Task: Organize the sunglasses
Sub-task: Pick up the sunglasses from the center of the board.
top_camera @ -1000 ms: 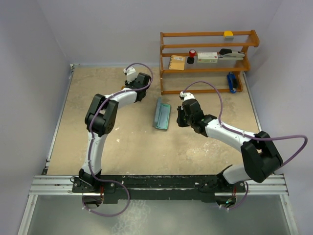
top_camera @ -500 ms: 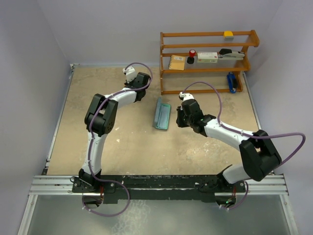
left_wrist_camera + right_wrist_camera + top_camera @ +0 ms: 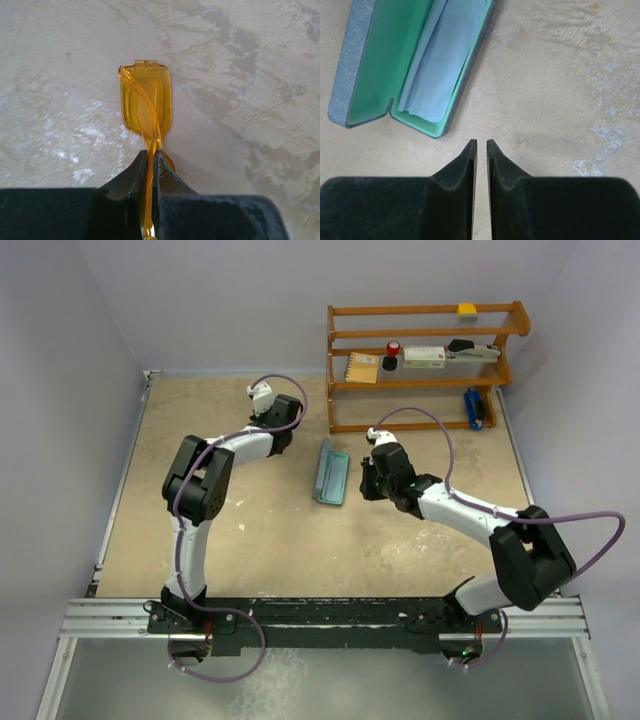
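Next, my left gripper lowers, opens wider and closes around the bridge and arms together [image 3: 156,140] before lifting, since it is pinching just one thin arm of the folded sunglasses.
The sunglasses [image 3: 146,97] are translucent orange and folded, lying on the sandy table top. My left gripper [image 3: 150,153] is shut on their thin frame, which runs between the two black fingers. In the top view the left wrist [image 3: 277,412] covers them at the back of the table, left of the case. The blue-grey case [image 3: 330,472] lies open in the middle, its teal inside [image 3: 372,65] holding a light blue cloth [image 3: 442,55]. My right gripper [image 3: 481,143] hovers just right of the case, its fingers a narrow gap apart with nothing between them.
A wooden shelf [image 3: 420,365] stands at the back right with small items on its boards. A blue object [image 3: 474,408] sits by its right foot. Lilac walls close in the table on three sides.
The left gripper has shut on the sunglasses' frame, and the left arm's elbow has swung to the left. The right arm has crept slightly toward the case.
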{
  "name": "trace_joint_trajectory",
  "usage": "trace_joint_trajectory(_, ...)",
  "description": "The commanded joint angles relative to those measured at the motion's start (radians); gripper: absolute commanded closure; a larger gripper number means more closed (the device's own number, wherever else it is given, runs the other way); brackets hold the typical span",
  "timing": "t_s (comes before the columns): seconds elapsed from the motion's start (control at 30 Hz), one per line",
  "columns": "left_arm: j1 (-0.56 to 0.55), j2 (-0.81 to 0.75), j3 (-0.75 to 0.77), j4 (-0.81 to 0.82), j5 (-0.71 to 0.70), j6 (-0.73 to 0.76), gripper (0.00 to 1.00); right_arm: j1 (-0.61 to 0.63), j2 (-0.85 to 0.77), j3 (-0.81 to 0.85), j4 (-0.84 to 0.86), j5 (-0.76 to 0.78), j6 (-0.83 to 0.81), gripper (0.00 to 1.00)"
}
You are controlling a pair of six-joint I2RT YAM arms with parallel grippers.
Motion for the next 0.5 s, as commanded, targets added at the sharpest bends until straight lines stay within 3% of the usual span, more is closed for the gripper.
trace_joint_trajectory(0.0,0.002,-0.131,-0.070,0.008,0.017,0.046,1.00,0.004,-0.032,-0.006,0.013,-0.013,0.023,0.85)
trace_joint_trajectory(0.47,-0.079,-0.416,-0.185,-0.063,0.063,0.127,1.00,-0.007,-0.100,-0.068,-0.006,0.075,0.056,0.86)
